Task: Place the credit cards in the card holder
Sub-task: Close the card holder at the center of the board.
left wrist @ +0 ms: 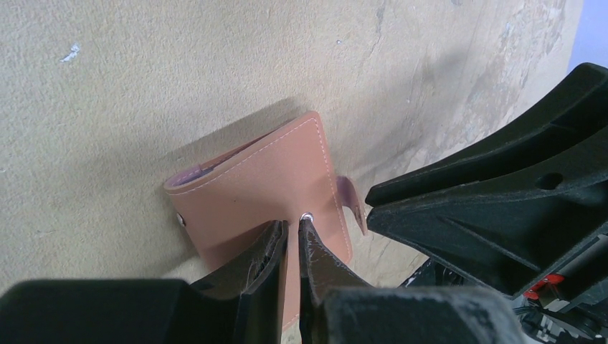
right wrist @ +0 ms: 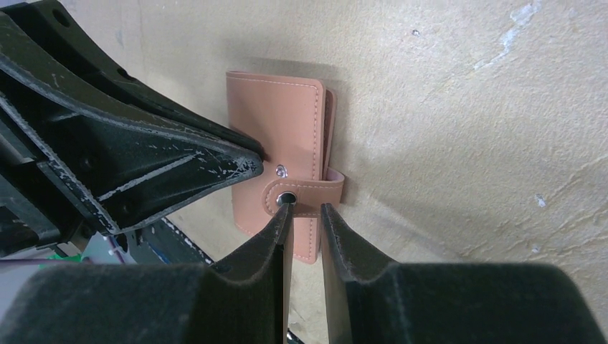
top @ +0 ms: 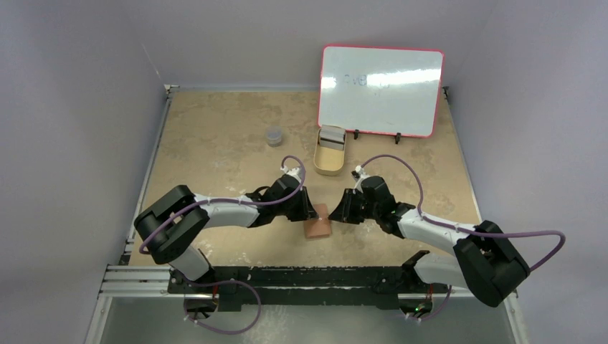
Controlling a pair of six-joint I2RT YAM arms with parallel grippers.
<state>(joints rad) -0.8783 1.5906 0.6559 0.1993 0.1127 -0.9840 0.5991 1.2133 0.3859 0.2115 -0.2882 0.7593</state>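
Note:
My left gripper's fingers rest at the cover's stud, where the strap must snap. So next I pinch the card holder's folded edge (left wrist: 188, 231) with my left gripper to steady it.
The reddish-brown card holder (top: 317, 225) lies folded shut on the table between my two grippers. Its strap (right wrist: 315, 192) is unsnapped and lies across the cover, its snap just below the cover's stud (right wrist: 279, 170). My left gripper (left wrist: 294, 223) is shut and empty, tips on the cover (left wrist: 265, 179) at the stud. My right gripper (right wrist: 306, 208) has a narrow gap between its fingers and hovers over the strap end, holding nothing I can see. Grey credit cards (top: 331, 135) stand in a tan tin further back.
The tan oval tin (top: 328, 162) sits behind the card holder. A red-framed whiteboard (top: 380, 89) stands at the back right. A small grey cylinder (top: 274, 135) sits at the back left. The table's near edge and black rail (top: 301, 276) lie just below the card holder.

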